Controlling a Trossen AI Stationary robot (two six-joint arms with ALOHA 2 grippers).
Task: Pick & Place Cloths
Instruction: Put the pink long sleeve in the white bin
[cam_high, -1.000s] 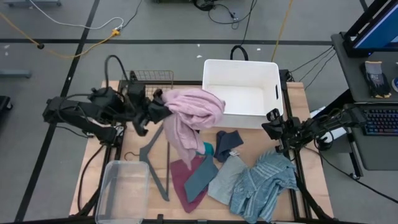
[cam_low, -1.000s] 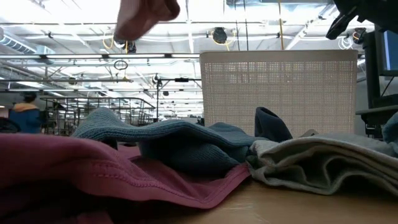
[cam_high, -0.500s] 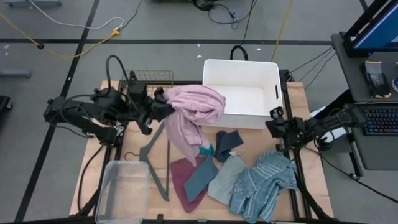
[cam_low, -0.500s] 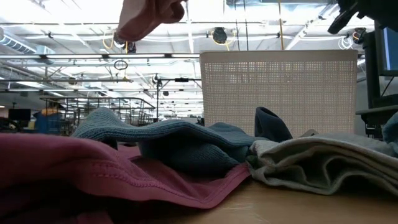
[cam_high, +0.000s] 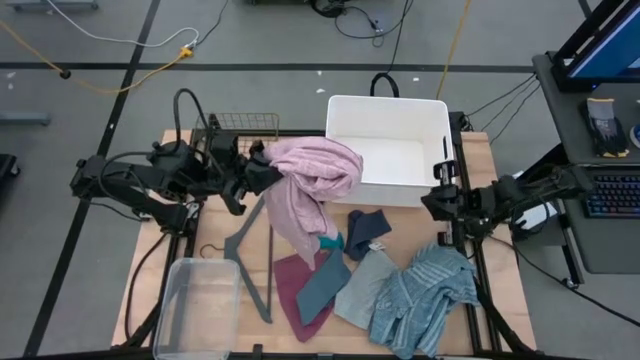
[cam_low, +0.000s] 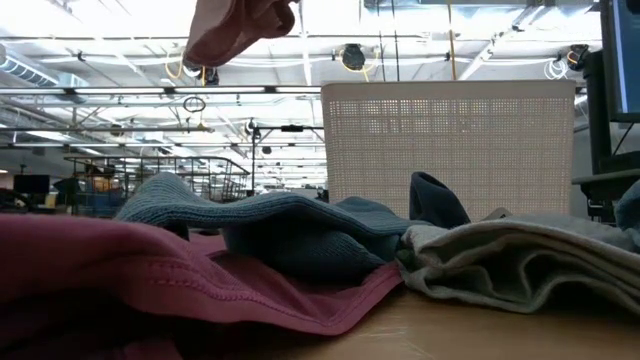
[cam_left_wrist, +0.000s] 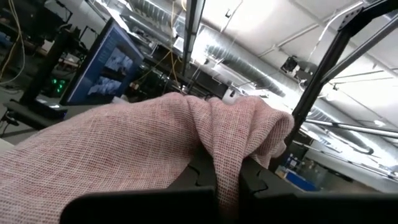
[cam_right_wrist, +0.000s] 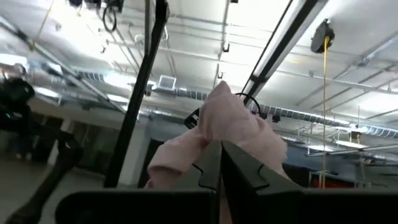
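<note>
The pink cloth hangs from my left gripper, near the white bin. Next, my right gripper closes on the bunched upper side (cam_high: 349, 179) (cam_right_wrist: 227, 132) of the pink cloth.
My left gripper (cam_high: 262, 175) is high above the table's left part and is shut on the pink cloth (cam_high: 312, 180), whose low end (cam_low: 235, 25) hangs well above the table. My right gripper (cam_high: 438, 198) is rising, shut, at the table's right edge and touches nothing; it faces the pink cloth (cam_right_wrist: 230, 124). On the table lie a maroon cloth (cam_high: 290, 285), a teal one (cam_high: 322, 285), a dark blue one (cam_high: 366, 230), a pale grey-blue one (cam_high: 362, 285) and the blue striped one (cam_high: 425, 295), overlapping at their edges. My left gripper (cam_left_wrist: 227, 171) pinches a bunched fold of the pink cloth (cam_left_wrist: 225, 140) between its two fingers, coming level from the table's left. Several layers drape over and around the fingers. The cloth is lifted clear and hangs slack below and beyond the gripper.
A white bin (cam_high: 345, 125) stands at the far edge, right of the pink cloth. A grey hanger (cam_high: 252, 262) lies left of the cloths. A clear plastic tub (cam_high: 197, 305) sits at the near left corner and a wire basket (cam_high: 245, 124) at the far left.
My left gripper has carried the pink cloth a little toward the table's right, nearer the white bin, still shut on it. The right arm has shifted its pose and no longer shows in the low view's upper right corner.
</note>
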